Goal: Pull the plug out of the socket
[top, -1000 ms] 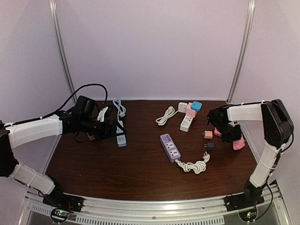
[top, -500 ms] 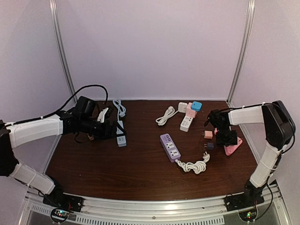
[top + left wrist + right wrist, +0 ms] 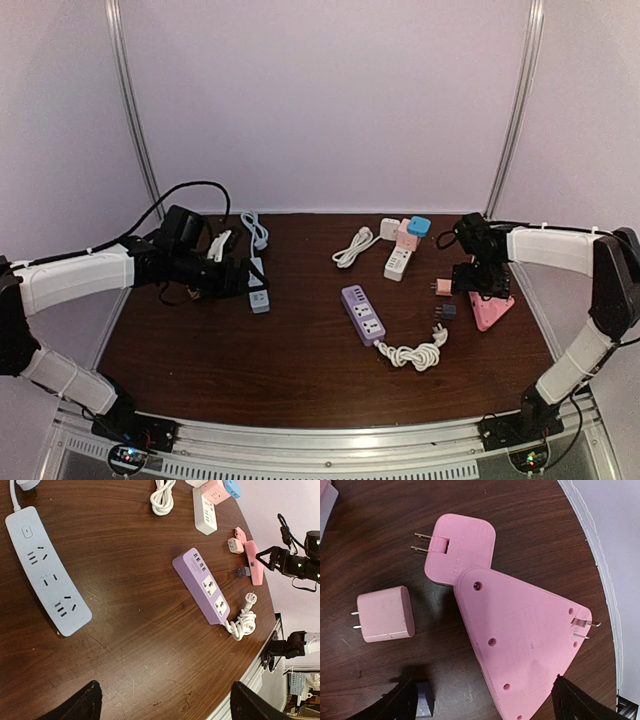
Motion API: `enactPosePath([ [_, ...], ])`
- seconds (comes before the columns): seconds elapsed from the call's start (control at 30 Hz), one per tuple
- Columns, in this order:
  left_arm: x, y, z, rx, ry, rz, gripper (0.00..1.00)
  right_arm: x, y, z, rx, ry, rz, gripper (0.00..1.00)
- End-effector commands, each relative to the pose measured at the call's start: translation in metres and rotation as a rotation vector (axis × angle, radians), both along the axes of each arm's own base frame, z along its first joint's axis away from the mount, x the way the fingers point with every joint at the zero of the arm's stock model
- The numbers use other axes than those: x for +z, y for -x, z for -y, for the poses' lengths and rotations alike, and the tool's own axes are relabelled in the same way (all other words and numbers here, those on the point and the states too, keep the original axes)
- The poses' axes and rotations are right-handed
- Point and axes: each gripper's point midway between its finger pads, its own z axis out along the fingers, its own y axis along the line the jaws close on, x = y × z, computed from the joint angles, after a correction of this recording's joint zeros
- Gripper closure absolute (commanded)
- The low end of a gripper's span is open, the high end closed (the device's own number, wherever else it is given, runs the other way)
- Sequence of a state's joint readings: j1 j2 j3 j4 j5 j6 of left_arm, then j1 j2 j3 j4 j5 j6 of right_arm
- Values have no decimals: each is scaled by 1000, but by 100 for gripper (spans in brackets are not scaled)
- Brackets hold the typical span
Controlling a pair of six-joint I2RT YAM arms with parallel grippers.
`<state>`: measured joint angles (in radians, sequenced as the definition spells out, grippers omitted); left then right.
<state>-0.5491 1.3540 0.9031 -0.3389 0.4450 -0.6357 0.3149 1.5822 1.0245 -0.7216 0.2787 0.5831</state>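
Note:
Next, my right gripper needs to grab the outer end of the blue adapter (image 3: 425,227) at the back, because it is plugged into the pink adapter.
A pink triangular socket block (image 3: 525,645) lies flat on the table with its screw-hole underside up and two metal prongs at its right corner. It also shows in the top view (image 3: 490,311). A pink square plug (image 3: 460,550) rests against its upper corner, prongs pointing left and free. My right gripper (image 3: 487,702) hovers just above the block, open and holding nothing; it appears near the table's right edge (image 3: 480,288). My left gripper (image 3: 167,700) is open over bare wood, far to the left (image 3: 245,278).
A small pink cube plug (image 3: 385,614) and a dark grey plug (image 3: 422,705) lie left of the block. A purple power strip (image 3: 362,314) with a coiled white cable (image 3: 415,352) sits mid-table. A grey-blue strip (image 3: 47,572) lies beside my left gripper. White, pink and blue adapters (image 3: 405,240) stand at the back.
My right gripper has gone from shut to open and let go of the pink triangular block, which now lies flat on the table. The left arm has not moved.

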Motion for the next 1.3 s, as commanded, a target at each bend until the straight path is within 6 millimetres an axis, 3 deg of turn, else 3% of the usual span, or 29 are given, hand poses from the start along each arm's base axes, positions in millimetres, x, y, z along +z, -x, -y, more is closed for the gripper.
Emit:
enactPosePath([
  [0.0,1,-5,3,0,0,13,10,28,-16,1,1,-12,87,4],
  [0.27,8,-6,3,7,11,25,10,31,-67,41,-76,-46,138,5],
  [0.4,8,-3,1,12,11,25,10,22,-91,53,-94,-47,123,6],
  [0.5,8,-2,-1,15,5,25,10,9,-96,62,-102,-40,90,6],
  [0.67,6,0,-2,14,3,21,10,-7,-79,70,-119,-31,45,7],
  [1.03,4,-4,5,-8,5,9,10,-21,-10,69,-161,-79,22,8],
  [1.13,3,-6,6,-11,4,6,10,-16,-9,62,-143,-113,53,8],
  [1.27,2,-8,8,-7,3,0,10,3,-28,37,-74,-177,121,7],
])
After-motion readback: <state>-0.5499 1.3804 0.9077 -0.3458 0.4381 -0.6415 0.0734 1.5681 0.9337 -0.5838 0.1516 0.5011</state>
